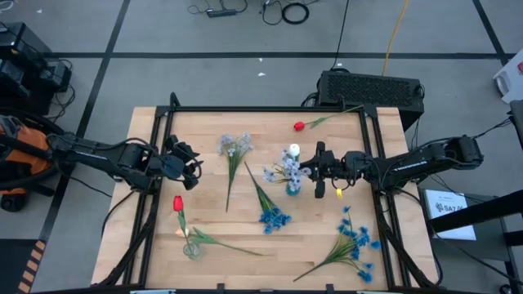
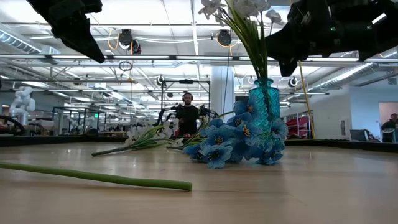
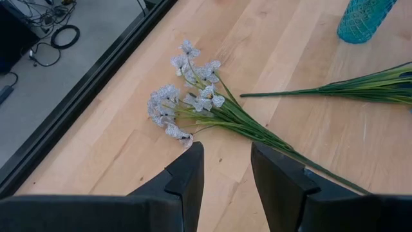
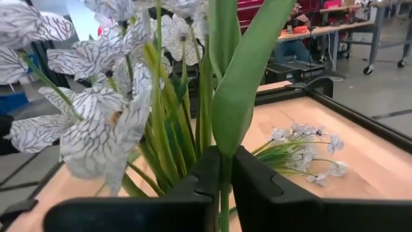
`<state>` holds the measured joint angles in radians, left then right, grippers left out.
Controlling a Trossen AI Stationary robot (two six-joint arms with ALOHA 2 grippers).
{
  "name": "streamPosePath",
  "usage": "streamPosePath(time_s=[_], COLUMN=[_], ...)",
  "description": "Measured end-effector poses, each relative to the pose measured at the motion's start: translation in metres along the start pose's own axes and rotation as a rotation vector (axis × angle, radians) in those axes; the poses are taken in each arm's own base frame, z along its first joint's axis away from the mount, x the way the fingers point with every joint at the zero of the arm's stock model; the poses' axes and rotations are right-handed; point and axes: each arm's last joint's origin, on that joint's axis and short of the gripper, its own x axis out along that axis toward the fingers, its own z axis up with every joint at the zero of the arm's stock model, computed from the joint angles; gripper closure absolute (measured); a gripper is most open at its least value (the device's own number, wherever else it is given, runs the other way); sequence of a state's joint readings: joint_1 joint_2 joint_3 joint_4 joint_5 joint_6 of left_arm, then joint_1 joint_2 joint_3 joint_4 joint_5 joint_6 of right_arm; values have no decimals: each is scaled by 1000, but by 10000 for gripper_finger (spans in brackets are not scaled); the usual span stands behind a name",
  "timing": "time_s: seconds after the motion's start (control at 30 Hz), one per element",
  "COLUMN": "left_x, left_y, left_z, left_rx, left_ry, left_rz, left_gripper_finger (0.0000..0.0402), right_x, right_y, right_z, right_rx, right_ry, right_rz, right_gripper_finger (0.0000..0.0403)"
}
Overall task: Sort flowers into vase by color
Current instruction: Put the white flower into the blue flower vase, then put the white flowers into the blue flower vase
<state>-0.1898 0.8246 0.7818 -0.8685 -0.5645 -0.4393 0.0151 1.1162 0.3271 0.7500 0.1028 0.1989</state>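
I should close my left gripper on the green stems (image 1: 234, 162) (image 3: 247, 126) just below the blooms of the pale grey-blue spray that lies flat nearby.
A teal vase (image 1: 292, 188) (image 2: 264, 102) stands mid-table and holds pale grey-blue sprays (image 4: 103, 122) and a cream-white tulip (image 1: 293, 152). My right gripper (image 1: 309, 170) (image 4: 222, 158) is at the vase's right side, shut on a green stem among these flowers. My left gripper (image 1: 194, 170) (image 3: 225, 151) hovers open over the table, just left of a pale grey-blue spray (image 1: 235, 145) (image 3: 187, 96) that lies flat. One red tulip (image 1: 177, 202) stands in a small clear vase (image 1: 192, 249). Another red tulip (image 1: 299, 126) lies at the far edge. Two bright blue sprays (image 1: 274, 219) (image 1: 357, 241) lie on the table. My right gripper pinches a green stem with a broad leaf (image 4: 225, 145) between its two fingers. The fingers come in level from the table's right side and lie across the stem. The stem stands upright among the flowers in the teal vase. Which bloom it carries cannot be told.
A black frame (image 1: 245, 109) rims the wooden table. A bare green stem (image 2: 93, 177) lies along the near part of the table. A black box (image 1: 372, 86) sits beyond the far edge. A person (image 2: 186, 115) stands in the room behind.
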Motion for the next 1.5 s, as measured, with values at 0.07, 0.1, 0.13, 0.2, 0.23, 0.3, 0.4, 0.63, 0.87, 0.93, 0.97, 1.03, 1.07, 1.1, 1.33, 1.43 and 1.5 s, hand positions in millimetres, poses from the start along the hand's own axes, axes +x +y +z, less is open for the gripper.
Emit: streamPosePath(time_s=[0.07, 0.1, 0.13, 0.2, 0.23, 0.3, 0.4, 0.63, 0.87, 0.93, 0.97, 1.03, 1.07, 1.1, 1.33, 1.43, 1.5], left_x=[0, 0, 0, 0, 0, 0, 0, 0, 3, 6, 9, 16, 21, 26, 76, 96, 107], left_y=[0, 0, 0, 0, 0, 0, 0, 1, 6, 11, 13, 17, 19, 21, 25, 20, 16], left_z=[0, 0, 0, 0, 0, 0, 0, 1, 12, 16, 19, 24, 27, 29, 40, 40, 41], left_rx=[0, 0, 0, 0, 0, -1, 0, -5, -80, -124, -150, -194, -215, -238, -331, -364, -355], left_ry=[0, 0, 0, 0, 0, 0, 0, -25, -127, -134, -136, -124, -114, -106, 44, 153, 221], left_rz=[0, 0, 0, 0, 0, 0, 0, 34, 129, 144, 142, 120, 106, 91, -42, -80, -84], left_gripper_finger=[265, 265, 265, 265, 265, 265, 265, 265, 265, 265, 265, 265, 265, 265, 265, 266, 266], right_x=[-1, -1, -1, -2, -3, -5, -8, -16, -33, -42, -47, -57, -61, -65, -91, -96, -98], right_y=[0, 0, 0, 1, 1, 1, 2, 6, 12, 13, 14, 14, 13, 12, 3, 1, -1], right_z=[1, 1, 2, 4, 5, 7, 13, 44, 103, 118, 125, 135, 140, 143, 130, 119, 113], right_rx=[23, 33, 39, 46, 46, 41, 11, -81, -81, -24, 2, 71, 124, 180, 490, 623, 680], right_ry=[-4, -8, -11, -20, -25, -38, -44, 100, 336, 406, 429, 462, 459, 447, 513, 572, 603], right_rz=[1, 2, 3, 4, 6, 8, 8, -72, -238, -293, -324, -416, -472, -531, -879, -954, -984], right_gripper_finger=[359, 351, 343, 327, 318, 300, 276, 239, 234, 234, 234, 234, 235, 237, 271, 285, 293])
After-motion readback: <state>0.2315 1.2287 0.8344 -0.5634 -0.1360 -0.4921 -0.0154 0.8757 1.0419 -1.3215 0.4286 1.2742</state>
